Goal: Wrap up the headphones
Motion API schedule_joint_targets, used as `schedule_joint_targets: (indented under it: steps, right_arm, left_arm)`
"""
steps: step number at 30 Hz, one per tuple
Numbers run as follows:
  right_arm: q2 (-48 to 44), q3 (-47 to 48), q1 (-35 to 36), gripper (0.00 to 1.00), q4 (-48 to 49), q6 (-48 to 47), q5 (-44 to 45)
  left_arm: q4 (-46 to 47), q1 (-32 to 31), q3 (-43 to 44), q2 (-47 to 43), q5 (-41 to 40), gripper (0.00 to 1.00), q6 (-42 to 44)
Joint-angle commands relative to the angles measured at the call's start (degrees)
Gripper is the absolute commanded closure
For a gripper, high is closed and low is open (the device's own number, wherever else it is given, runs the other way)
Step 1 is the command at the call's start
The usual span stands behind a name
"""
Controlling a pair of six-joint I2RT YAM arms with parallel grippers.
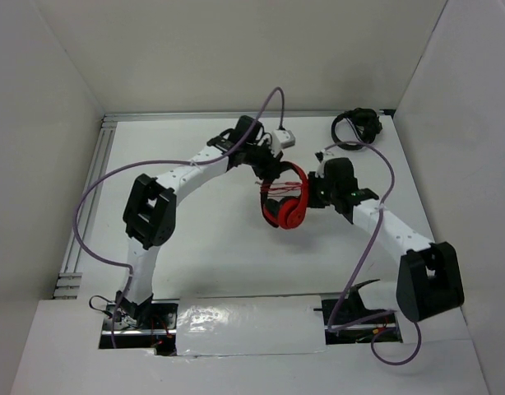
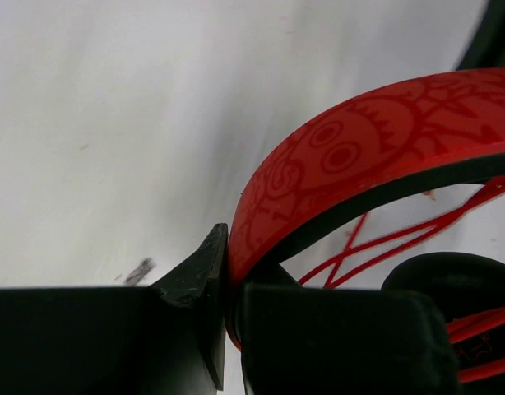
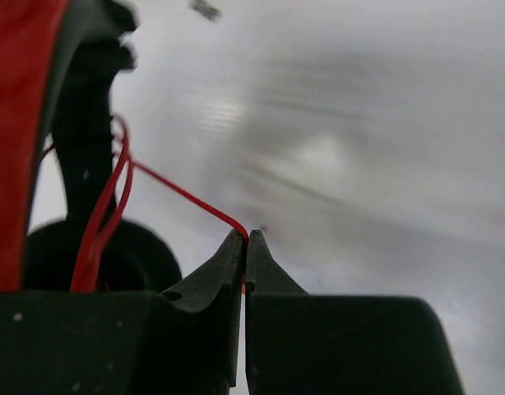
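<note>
The robot's left gripper needs to release the red headphones on the white table [image 1: 354, 238] between its right gripper and the front edge.
The red headphones [image 1: 287, 202] hang in mid-table, held up between both arms. My left gripper [image 1: 275, 167] is shut on the red headband [image 2: 343, 156], which arcs right from the jaws; the black lining runs under it. Thin red cable [image 2: 376, 243] crosses inside the band above a black ear pad [image 2: 450, 280]. My right gripper [image 1: 312, 195] is just right of the earcups and is shut on the thin red cable [image 3: 187, 196], which runs from its fingertips [image 3: 236, 247] left to loops beside the headband [image 3: 18, 140] and a black pad [image 3: 137, 259].
All-black headphones [image 1: 355, 125] lie at the back right corner. A small white-grey piece is mounted on the left arm at its gripper. Purple arm cables loop over the table on both sides. White walls surround the table; a metal rail [image 1: 92, 189] runs along the left edge.
</note>
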Motion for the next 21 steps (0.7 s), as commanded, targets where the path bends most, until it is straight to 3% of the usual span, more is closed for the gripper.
schedule_joint_targets:
  steps: [1,7,13,19,21]
  right_arm:
    - [-9.1,-5.5,-2.9,1.00,-4.6,16.7,18.2]
    - [-16.0,-14.6,-12.2,1.00,-11.6,21.9,17.2]
    - [-26.0,-25.2,-18.0,1.00,-17.5,34.8,14.2]
    - [-30.8,-25.2,-21.3,1.00,-27.6,41.1,20.9]
    - [-32.1,-25.9,-21.7,0.98,-28.1,41.7,18.3]
  left_arm:
    - [-2.4,-5.3,0.9,1.0,-2.2,1.00,5.5]
    - [-4.1,-12.8,8.6,7.9,-6.2,1.00,4.8]
    - [-2.4,-20.2,16.3,15.8,-12.1,1.00,7.1]
    - [3.5,-24.4,18.9,20.1,-17.5,1.00,10.4]
    - [4.4,-25.4,19.3,22.4,-19.9,1.00,11.1]
